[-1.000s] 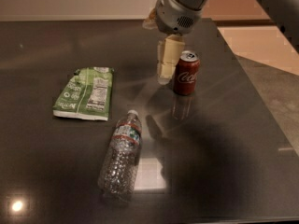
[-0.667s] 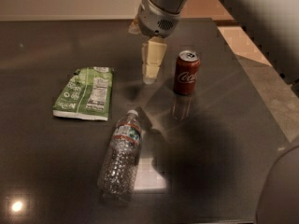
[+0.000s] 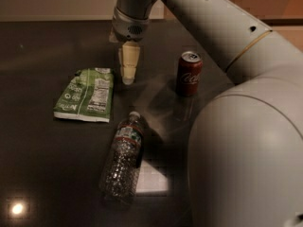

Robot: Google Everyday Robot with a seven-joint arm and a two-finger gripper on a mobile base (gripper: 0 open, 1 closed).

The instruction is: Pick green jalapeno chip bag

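Observation:
The robot's gripper needs to next close on the far end (image 3: pixel 96 74) of the green jalapeno chip bag, the end away from the water bottle.
The green jalapeno chip bag (image 3: pixel 87 95) lies flat on the dark table (image 3: pixel 38 155) at the left, its white nutrition panel facing up. My gripper (image 3: pixel 128 77) hangs point-down from the arm, above the table just right of the bag's upper right corner. It holds nothing.
A red cola can (image 3: pixel 189 73) stands upright to the right of the gripper. A clear plastic water bottle (image 3: pixel 123 157) lies on its side in front of the bag. My arm's large white housing (image 3: pixel 246 160) fills the right foreground. The table's right edge is at the upper right.
The gripper has moved left, away from the cola can and towards the chip bag. More of the arm has swung into view at the right. The objects have not moved.

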